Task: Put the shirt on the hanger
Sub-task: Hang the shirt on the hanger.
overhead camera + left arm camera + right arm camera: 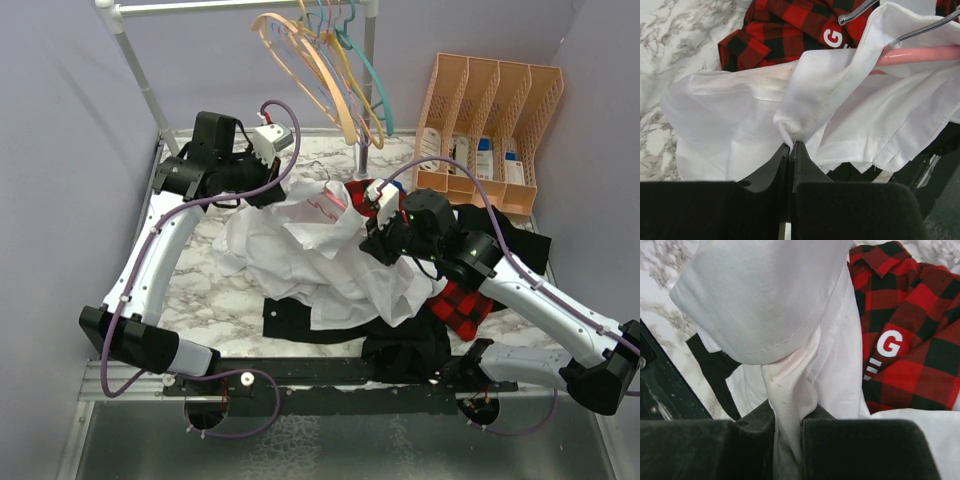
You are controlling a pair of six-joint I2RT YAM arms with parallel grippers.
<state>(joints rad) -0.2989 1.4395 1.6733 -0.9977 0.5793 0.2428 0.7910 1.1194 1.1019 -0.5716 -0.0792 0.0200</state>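
Note:
The robot's left gripper holds the white shirt's collar while the shirt's shoulder lies slack beyond it, so it should let go of the collar and take the shoulder's outer end (697, 92).
The white shirt (310, 255) lies bunched in a heap on the marble table. My left gripper (273, 193) is at its back left edge, shut on a fold of the shirt (805, 95) that pinches to a point at the fingertips (791, 146). The pink hanger (922, 54) runs inside the shirt at the upper right of the left wrist view, its metal hook (925, 31) poking out; from above only a short pink stretch of hanger (331, 204) shows. My right gripper (380, 238) is at the shirt's right side, shut on a bunched, pink-tinted strip of shirt (790, 390).
A red-and-black plaid shirt (462, 305) and a black garment (405, 355) lie under and beside the white one. Spare hangers (330, 60) hang on the rail at the back. A peach file organizer (490, 120) stands back right. Purple walls close in on both sides.

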